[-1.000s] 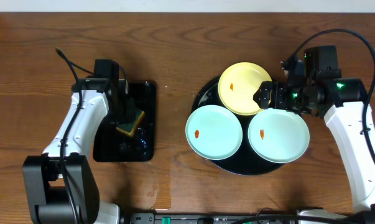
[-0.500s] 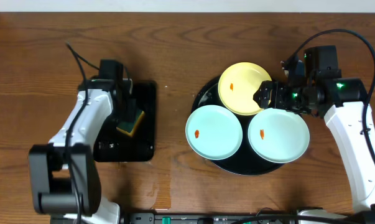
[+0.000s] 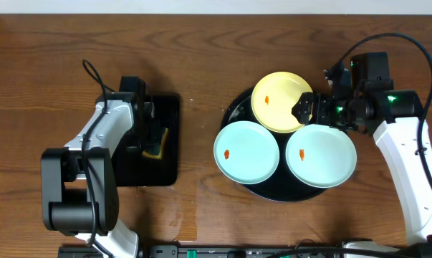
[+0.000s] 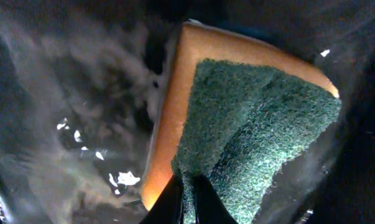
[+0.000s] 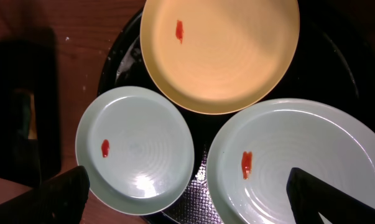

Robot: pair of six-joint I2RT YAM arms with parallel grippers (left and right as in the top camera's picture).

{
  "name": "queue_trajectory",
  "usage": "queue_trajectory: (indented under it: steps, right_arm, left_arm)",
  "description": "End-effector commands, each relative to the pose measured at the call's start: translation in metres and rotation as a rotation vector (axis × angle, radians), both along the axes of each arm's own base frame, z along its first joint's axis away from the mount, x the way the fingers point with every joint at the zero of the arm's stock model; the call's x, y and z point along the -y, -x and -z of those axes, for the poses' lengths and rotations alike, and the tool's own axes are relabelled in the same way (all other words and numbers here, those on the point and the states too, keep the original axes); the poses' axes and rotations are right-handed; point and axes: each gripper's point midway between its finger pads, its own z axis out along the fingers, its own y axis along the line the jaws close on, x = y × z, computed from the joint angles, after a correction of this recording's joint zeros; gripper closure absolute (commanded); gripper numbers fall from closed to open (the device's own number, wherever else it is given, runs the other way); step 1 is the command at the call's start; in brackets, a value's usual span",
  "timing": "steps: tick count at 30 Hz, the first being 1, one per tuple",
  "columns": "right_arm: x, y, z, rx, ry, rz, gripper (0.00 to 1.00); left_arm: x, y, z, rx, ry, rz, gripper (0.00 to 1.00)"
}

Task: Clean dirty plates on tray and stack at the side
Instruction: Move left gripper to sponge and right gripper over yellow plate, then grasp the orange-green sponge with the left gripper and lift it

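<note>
I am pinching the slanted sponge's green side near one edge with my left gripper, so I should open it, line it up with the sponge and grab the sponge across its middle (image 4: 232, 147).
Three plates lie on the round black tray (image 3: 236, 107): a pale yellow plate (image 3: 280, 102) at the back, a mint-green plate (image 3: 246, 152) front left and a mint-green plate (image 3: 321, 156) front right. Each bears a small orange smear. They also show in the right wrist view: yellow plate (image 5: 219, 53), left green plate (image 5: 135, 149), right green plate (image 5: 299, 168). My right gripper (image 5: 187, 193) hangs open above the plates, empty. My left gripper (image 4: 188, 202) is shut on a yellow-and-green sponge (image 4: 249, 121) over the rectangular black tray (image 3: 169, 107).
The rectangular black tray (image 4: 63, 93) is wet and glossy, at the left of the table. Bare wood tabletop (image 3: 201, 64) lies between the two trays and behind them. A cable loops above the right arm (image 3: 409, 43).
My left arm has moved down, and its gripper has closed. The right arm and the plates have not moved.
</note>
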Motion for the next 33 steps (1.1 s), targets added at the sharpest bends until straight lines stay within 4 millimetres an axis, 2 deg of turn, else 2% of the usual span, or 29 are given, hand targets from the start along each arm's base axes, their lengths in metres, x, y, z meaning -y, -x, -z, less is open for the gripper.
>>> queue_trajectory:
  steps: [1,5,6,11,16,20,23,26,33]
  right_arm:
    - [-0.004,0.0,-0.002,0.008,-0.006,-0.003,0.01]
    - [-0.004,-0.001,-0.003,0.01,-0.006,-0.003,0.01]
    - [-0.004,-0.001,-0.003,0.01,-0.006,-0.003,0.01]
    - [-0.004,-0.001,-0.003,0.011,-0.005,-0.003,0.01]
    - [-0.003,-0.001,-0.002,0.012,0.0,-0.001,0.01]
    - [-0.003,-0.002,-0.003,0.014,0.0,-0.001,0.01]
    - [-0.003,-0.003,-0.003,0.02,-0.001,-0.001,0.01]
    - [-0.003,-0.003,-0.003,0.018,-0.001,0.0,0.01]
    - [-0.004,-0.003,-0.003,0.019,-0.001,0.0,0.01]
  left_arm:
    - [0.018,-0.002,-0.007,-0.013,0.101,-0.082,0.83]
    - [0.018,-0.004,-0.02,0.01,0.102,-0.087,0.63]
    - [0.018,-0.004,-0.022,0.014,0.103,-0.087,0.61]
    - [0.019,-0.003,-0.029,0.027,0.105,-0.086,0.6]
    - [0.028,-0.002,-0.029,0.028,0.096,-0.051,0.6]
    - [0.032,-0.007,-0.026,0.065,0.004,0.015,0.61]
    - [0.024,-0.014,-0.025,0.108,-0.146,0.053,0.6]
    - [0.014,-0.016,-0.027,0.132,-0.245,-0.013,0.6]
    - [0.018,-0.024,-0.025,0.164,-0.215,-0.086,0.6]
